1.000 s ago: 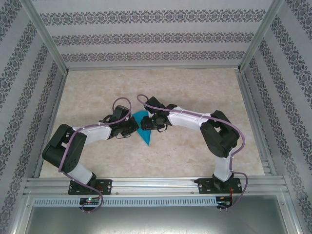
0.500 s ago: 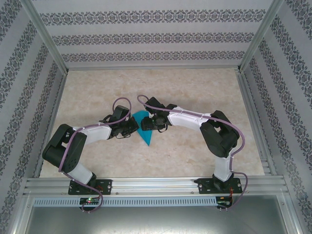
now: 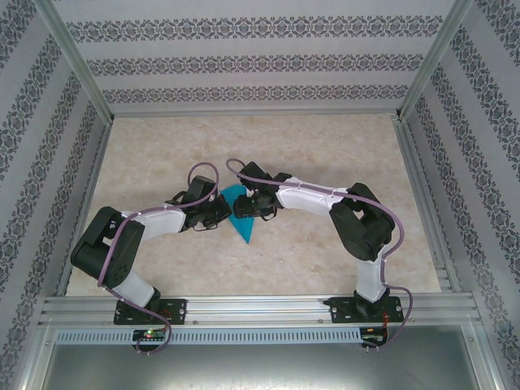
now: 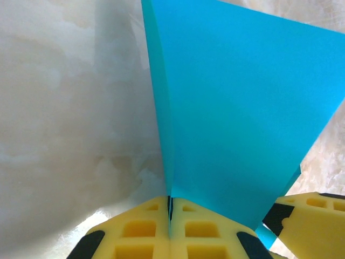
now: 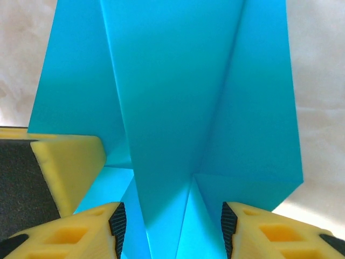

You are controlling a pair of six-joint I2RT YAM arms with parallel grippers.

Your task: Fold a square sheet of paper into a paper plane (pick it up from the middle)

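Note:
The paper's middle fold gapes while my left gripper holds the paper by a side fold, so my right gripper should pinch the middle fold (image 5: pixel 163 202) before my left gripper backs away.
The teal-blue sheet of paper (image 3: pixel 241 218) lies mid-table, folded into a layered pointed shape with its tip toward the near edge. My left gripper (image 3: pixel 220 213) is at its left side, and the left wrist view shows the yellow fingers (image 4: pixel 145 229) shut on a raised fold of the paper (image 4: pixel 237 108). My right gripper (image 3: pixel 253 205) comes in from the right, over the paper's far part. In the right wrist view its jaws (image 5: pixel 170 229) stand open on either side of a creased ridge of the paper (image 5: pixel 172 108), pads apart from it.
The marble-look tabletop (image 3: pixel 325 146) is walled by patterned panels and aluminium posts. A metal rail (image 3: pixel 260 309) carries both arm bases at the near edge. The two grippers are close together over the paper; the left gripper's finger (image 5: pixel 67 167) shows beside the right jaws.
The right gripper's jaws have spread a little wider and its arm has shifted slightly left. The left gripper and the paper have stayed put.

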